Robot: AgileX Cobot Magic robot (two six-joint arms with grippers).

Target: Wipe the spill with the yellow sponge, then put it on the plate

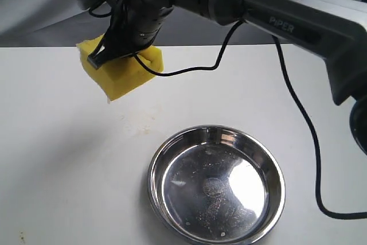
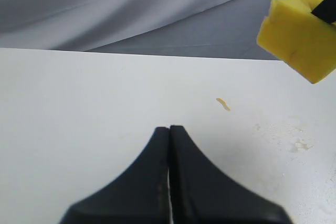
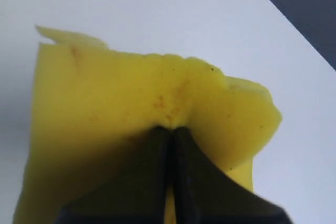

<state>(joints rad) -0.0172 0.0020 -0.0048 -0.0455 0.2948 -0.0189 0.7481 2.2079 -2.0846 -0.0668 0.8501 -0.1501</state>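
Observation:
I will release the yellow sponge from my right gripper on the faint wet smear (image 1: 121,132) beside the steel plate.
My right gripper (image 1: 101,58) reaches across to the far left and is shut on the yellow sponge (image 1: 125,74), pinching its top and holding it tilted in the air above the white table. In the right wrist view the fingers (image 3: 171,129) press into a dent in the sponge (image 3: 105,93). The left wrist view shows the sponge (image 2: 296,40) hanging at the far right. Below it on the table only a faint wet smear (image 1: 137,127) and a tiny orange streak (image 2: 223,104) show where the spill was. The steel plate (image 1: 153,177) sits empty at the near right. My left gripper (image 2: 169,128) is shut and empty.
The right arm's black cables hang over the table, one loop just to the right of the sponge (image 1: 189,70) and one down the right side (image 1: 309,136). A grey cloth backdrop (image 2: 131,9) runs behind the table's far edge.

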